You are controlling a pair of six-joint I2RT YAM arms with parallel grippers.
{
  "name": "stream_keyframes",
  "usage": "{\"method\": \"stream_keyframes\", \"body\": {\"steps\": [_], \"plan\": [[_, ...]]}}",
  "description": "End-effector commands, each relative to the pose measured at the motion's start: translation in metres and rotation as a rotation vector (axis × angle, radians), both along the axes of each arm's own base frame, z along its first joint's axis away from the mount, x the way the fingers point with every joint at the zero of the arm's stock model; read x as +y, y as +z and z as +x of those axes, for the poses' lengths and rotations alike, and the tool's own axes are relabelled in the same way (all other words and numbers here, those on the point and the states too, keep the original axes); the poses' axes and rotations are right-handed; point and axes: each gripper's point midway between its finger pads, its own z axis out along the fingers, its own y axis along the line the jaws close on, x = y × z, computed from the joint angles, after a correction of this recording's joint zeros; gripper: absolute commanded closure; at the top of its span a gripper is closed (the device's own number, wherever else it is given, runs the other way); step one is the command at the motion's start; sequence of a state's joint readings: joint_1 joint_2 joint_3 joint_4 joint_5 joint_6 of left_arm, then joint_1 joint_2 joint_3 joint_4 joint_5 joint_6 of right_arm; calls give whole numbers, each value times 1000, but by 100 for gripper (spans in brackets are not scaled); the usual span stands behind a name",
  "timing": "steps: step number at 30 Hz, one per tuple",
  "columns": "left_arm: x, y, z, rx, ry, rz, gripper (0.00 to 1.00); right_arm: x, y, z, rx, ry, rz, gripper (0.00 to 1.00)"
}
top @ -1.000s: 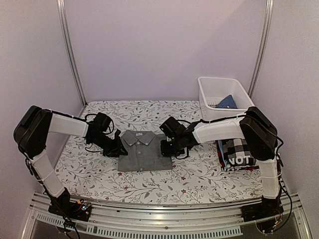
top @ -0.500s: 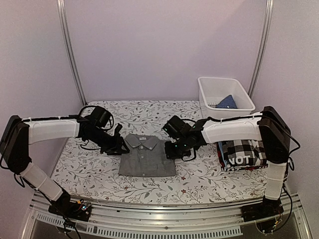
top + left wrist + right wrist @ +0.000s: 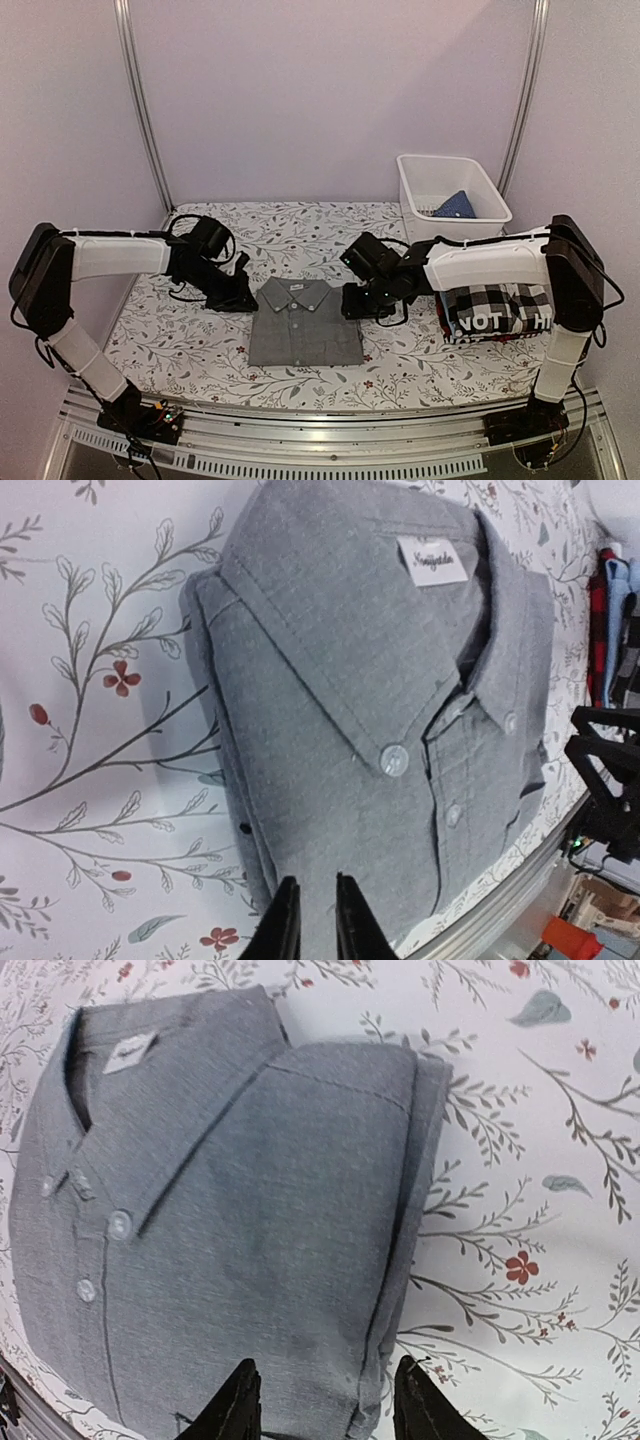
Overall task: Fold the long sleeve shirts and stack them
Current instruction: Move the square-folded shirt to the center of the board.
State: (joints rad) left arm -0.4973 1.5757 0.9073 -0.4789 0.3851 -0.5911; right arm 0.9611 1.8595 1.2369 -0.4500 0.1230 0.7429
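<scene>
The left gripper's fingers are over flat cloth inside the side of the grey shirt, so the robot should pinch the folded edge (image 3: 246, 830) and drag the shirt aside.
A folded grey button-up shirt (image 3: 305, 322) lies collar-far on the flowered table, filling the left wrist view (image 3: 380, 680) and the right wrist view (image 3: 220, 1180). My left gripper (image 3: 245, 298) sits at the shirt's left edge by the collar. Its jaws (image 3: 318, 915) stand only a narrow gap apart over flat cloth, with nothing pinched. My right gripper (image 3: 352, 303) is at the shirt's right edge, open (image 3: 325, 1400), its fingers straddling the folded side seam without holding it. A stack of folded shirts (image 3: 492, 308), checked on top with white "NOT" letters at the front, lies at the right.
A white basket (image 3: 452, 186) at the back right holds a blue cloth (image 3: 455, 205). The table's metal front rail (image 3: 300, 440) runs just near of the shirt. Upright frame posts (image 3: 140, 110) stand at both back corners.
The grey shirt has slid toward the near edge and slightly right, both grippers moving with it. The right jaws have opened off the cloth; the left jaws have narrowed.
</scene>
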Motion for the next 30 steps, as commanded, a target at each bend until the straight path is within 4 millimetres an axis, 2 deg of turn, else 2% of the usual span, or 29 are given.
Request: {"method": "stream_keyframes", "body": {"steps": [1,4,7,9,13,16,19,23,26,30], "plan": [[-14,10,27,-69,-17,-30,92,31,52,33,-130,5,74,60],[-19,0,32,-55,-27,-30,98,59,56,46,-144,51,112,63],[-22,-12,35,-34,-35,-23,100,82,38,56,-130,93,109,64],[-21,-19,36,-31,-32,-14,100,89,26,62,-117,101,106,64],[-12,-39,36,-2,-23,23,100,80,-21,71,-50,78,69,64],[-2,-51,32,22,-7,40,100,63,-45,76,-17,46,32,64],[10,-57,31,35,21,53,94,48,-66,75,29,23,6,64],[17,-50,31,23,43,44,83,50,-62,73,33,28,29,63],[16,-43,30,19,43,21,77,56,-40,76,4,35,73,63],[13,-39,21,35,38,-13,73,63,-4,79,-51,55,120,60]]}}
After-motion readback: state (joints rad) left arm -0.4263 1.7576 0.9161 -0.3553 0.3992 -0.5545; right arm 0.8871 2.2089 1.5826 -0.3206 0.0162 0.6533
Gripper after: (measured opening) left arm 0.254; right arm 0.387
